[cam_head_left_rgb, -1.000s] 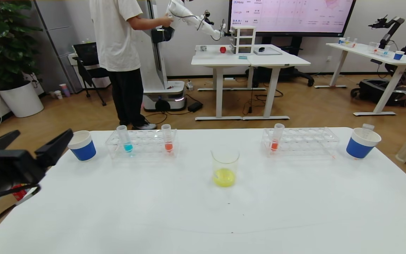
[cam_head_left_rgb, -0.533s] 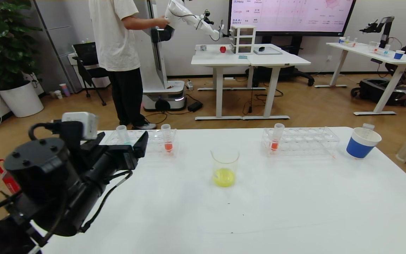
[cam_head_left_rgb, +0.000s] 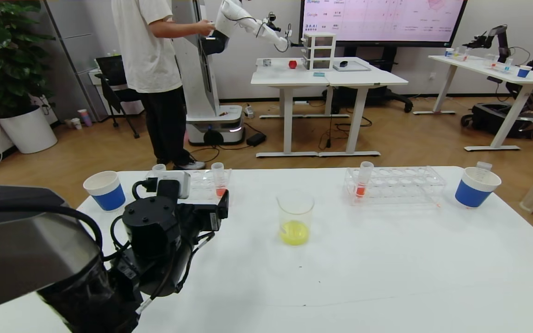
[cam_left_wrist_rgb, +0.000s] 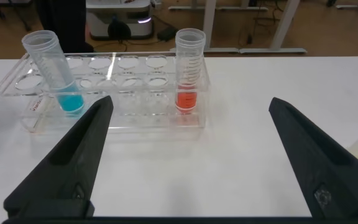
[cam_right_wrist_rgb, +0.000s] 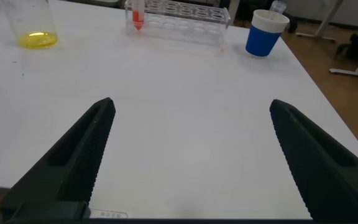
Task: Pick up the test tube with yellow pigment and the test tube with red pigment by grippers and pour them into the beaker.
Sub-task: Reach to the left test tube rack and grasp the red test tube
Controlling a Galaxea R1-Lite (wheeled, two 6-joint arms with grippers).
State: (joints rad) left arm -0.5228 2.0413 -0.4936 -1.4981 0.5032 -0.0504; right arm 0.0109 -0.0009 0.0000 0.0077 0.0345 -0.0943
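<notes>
The test tube with red pigment is in the rack with the cyan tube, and my left gripper will close on the upper part (cam_head_left_rgb: pixel 218 173) (cam_left_wrist_rgb: pixel 189 57) of it.
The beaker (cam_head_left_rgb: pixel 295 219) stands mid-table with yellow liquid in its bottom; it also shows in the right wrist view (cam_right_wrist_rgb: pixel 33 25). One test tube with red pigment (cam_head_left_rgb: pixel 219 181) stands in the left rack (cam_head_left_rgb: pixel 199 178), another (cam_head_left_rgb: pixel 362 180) in the right rack (cam_head_left_rgb: pixel 400 185). No tube with yellow pigment is in view. My left gripper (cam_head_left_rgb: pixel 218 212) is open just before the left rack, facing the red tube (cam_left_wrist_rgb: pixel 189 78), apart from it. My right gripper (cam_right_wrist_rgb: pixel 190 102) is open and empty over bare table near the front right, out of the head view.
A tube with cyan liquid (cam_left_wrist_rgb: pixel 58 74) stands at the left rack's other end. Blue-and-white cups stand at far left (cam_head_left_rgb: pixel 104 190) and far right (cam_head_left_rgb: pixel 475 187); the right one holds a clear tube (cam_head_left_rgb: pixel 482 166). A person stands beyond the table.
My left arm has swung in from the table's left edge to the front of the left rack. Beaker, racks and cups have not moved.
</notes>
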